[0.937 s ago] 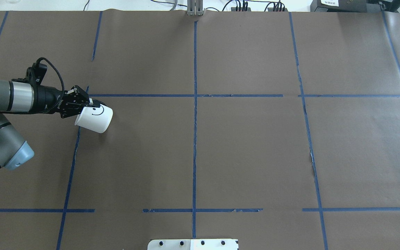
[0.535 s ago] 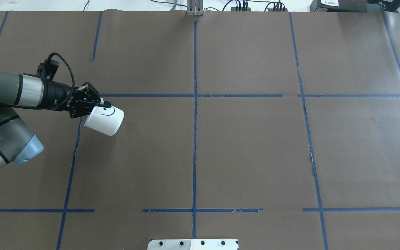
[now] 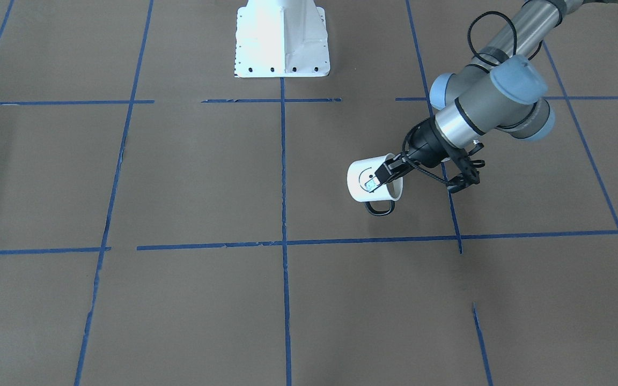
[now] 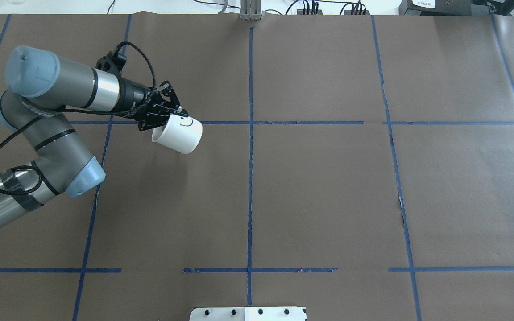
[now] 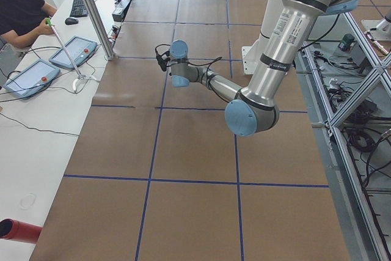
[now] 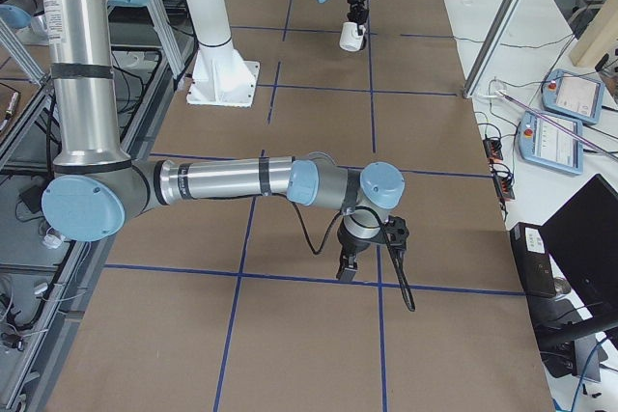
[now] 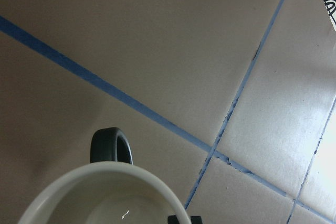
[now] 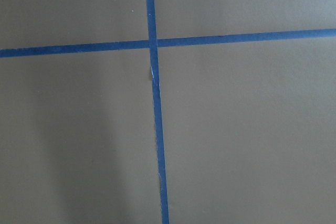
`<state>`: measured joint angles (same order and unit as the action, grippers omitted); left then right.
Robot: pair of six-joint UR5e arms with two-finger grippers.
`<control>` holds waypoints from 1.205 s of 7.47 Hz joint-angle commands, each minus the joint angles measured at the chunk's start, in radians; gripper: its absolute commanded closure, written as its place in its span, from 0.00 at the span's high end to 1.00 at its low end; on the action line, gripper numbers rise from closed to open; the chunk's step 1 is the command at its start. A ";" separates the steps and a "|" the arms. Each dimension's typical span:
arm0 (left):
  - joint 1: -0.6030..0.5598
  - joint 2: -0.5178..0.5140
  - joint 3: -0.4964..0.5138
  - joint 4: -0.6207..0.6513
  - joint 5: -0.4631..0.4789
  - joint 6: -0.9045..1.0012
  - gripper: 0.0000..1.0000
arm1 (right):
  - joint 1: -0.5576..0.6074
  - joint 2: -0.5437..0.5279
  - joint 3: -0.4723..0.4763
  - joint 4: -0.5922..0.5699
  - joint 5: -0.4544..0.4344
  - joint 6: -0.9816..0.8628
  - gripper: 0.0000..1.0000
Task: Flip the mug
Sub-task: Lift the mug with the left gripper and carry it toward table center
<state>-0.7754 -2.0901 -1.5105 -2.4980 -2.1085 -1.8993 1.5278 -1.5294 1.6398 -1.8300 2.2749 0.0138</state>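
The robot's left gripper will set the white mug, which hangs tilted above the table, down on the blue tape line running from the white base plate (image 3: 282, 192).
The white mug (image 4: 180, 135) with a black smiley face hangs above the table, tilted on its side, its bottom toward the table's middle. My left gripper (image 4: 170, 118) is shut on its rim, one finger inside and one outside. In the front-facing view the mug (image 3: 363, 187) has its black handle (image 3: 379, 209) hanging low below my left gripper (image 3: 382, 178). The left wrist view shows the mug's rim (image 7: 79, 180) and handle (image 7: 110, 145). My right gripper (image 6: 346, 268) hovers low over the table in the exterior right view; it is open.
Brown paper with blue tape lines (image 4: 250, 147) covers the table. The white robot base plate (image 3: 282, 48) stands at the robot's edge. Tablets (image 5: 27, 77) and an operator (image 5: 21, 10) are beyond the far side.
My left arm has carried the mug to the right and away from the robot, still gripped by the rim. The mug stays tilted.
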 commanded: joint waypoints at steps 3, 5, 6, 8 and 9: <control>0.099 -0.234 -0.059 0.559 0.151 0.273 0.00 | 0.000 0.000 0.000 0.000 0.000 0.000 1.00; 0.187 -0.337 -0.001 0.698 0.267 0.342 0.00 | 0.000 0.000 0.000 0.000 0.000 0.000 1.00; 0.208 -0.426 0.069 0.796 0.303 0.405 0.00 | 0.000 -0.001 0.000 0.000 0.000 0.000 1.00; 0.274 -0.441 0.091 0.846 0.384 0.410 0.00 | 0.000 0.000 0.000 0.000 0.000 0.000 1.00; 0.287 -0.485 0.123 0.899 0.418 0.449 0.00 | 0.000 0.000 0.000 0.000 0.000 0.000 1.00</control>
<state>-0.5148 -2.5321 -1.4195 -1.6599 -1.7386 -1.4848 1.5278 -1.5296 1.6398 -1.8300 2.2749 0.0138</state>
